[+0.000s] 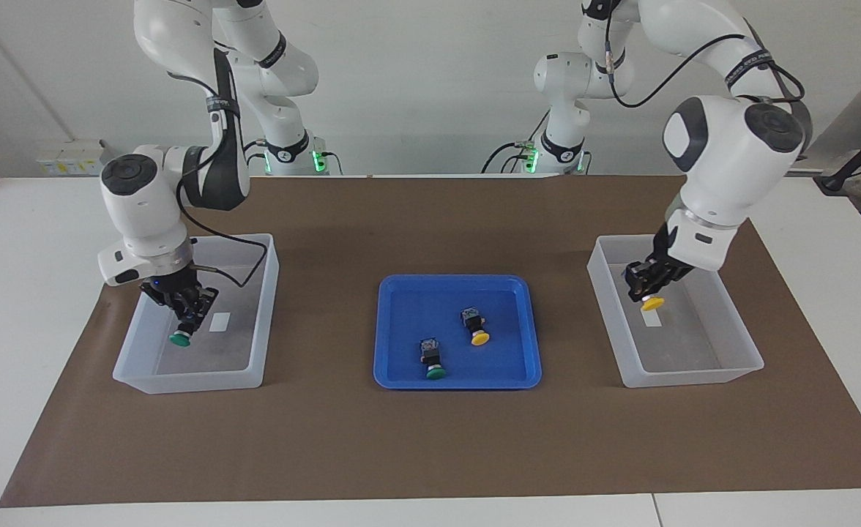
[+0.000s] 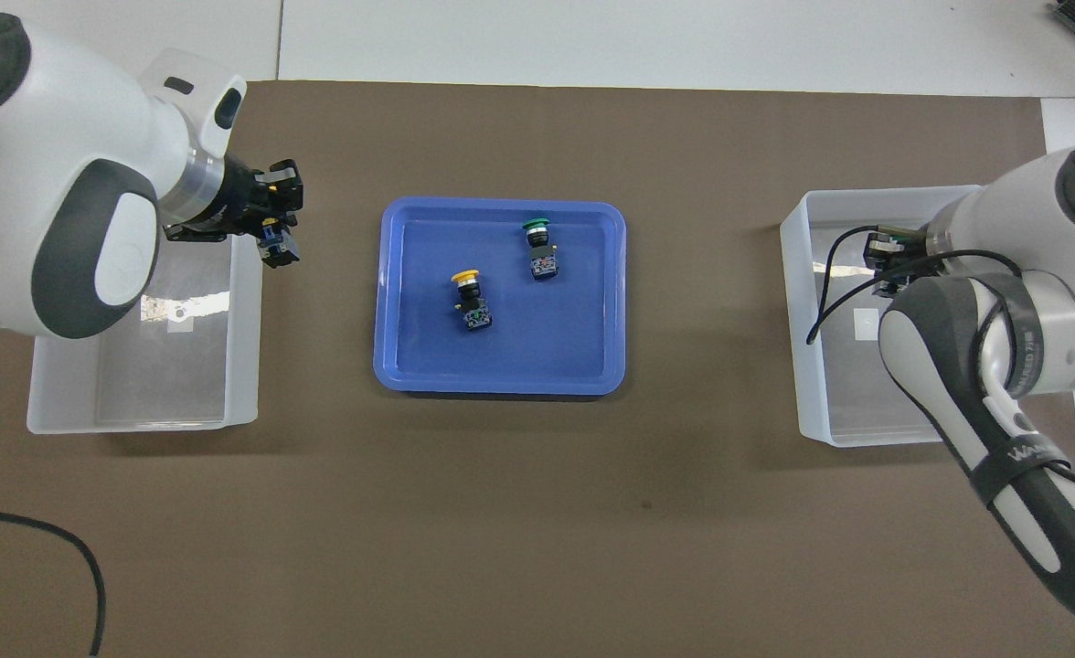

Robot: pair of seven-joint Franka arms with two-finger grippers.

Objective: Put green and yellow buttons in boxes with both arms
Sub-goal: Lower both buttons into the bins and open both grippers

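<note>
My left gripper has the yellow button, still high above the box. It will let go of the button between the white label and the box's side (image 2: 209, 302) nearest the tray.
My left gripper (image 1: 646, 289) is shut on a yellow button (image 1: 652, 303), cap down, still high above the box (image 1: 694, 379) at the left arm's end. It also shows in the overhead view (image 2: 274, 239) just beside that box (image 2: 135, 425). My right gripper (image 1: 187, 318) is shut on a green button (image 1: 180, 338), cap down, low inside the other box (image 1: 189, 380). In the overhead view this gripper (image 2: 885, 265) hides its button over its box (image 2: 798, 274). A second yellow button (image 1: 476, 327) and a second green button (image 1: 433, 361) lie on their sides in the tray.
The shallow blue tray (image 1: 401, 293) sits mid-table between the two boxes, on a brown mat (image 1: 430, 439). In the overhead view the tray (image 2: 409, 347) holds the yellow button (image 2: 470, 297) and the green button (image 2: 538, 245). Each box has a small white label (image 1: 220, 322) inside.
</note>
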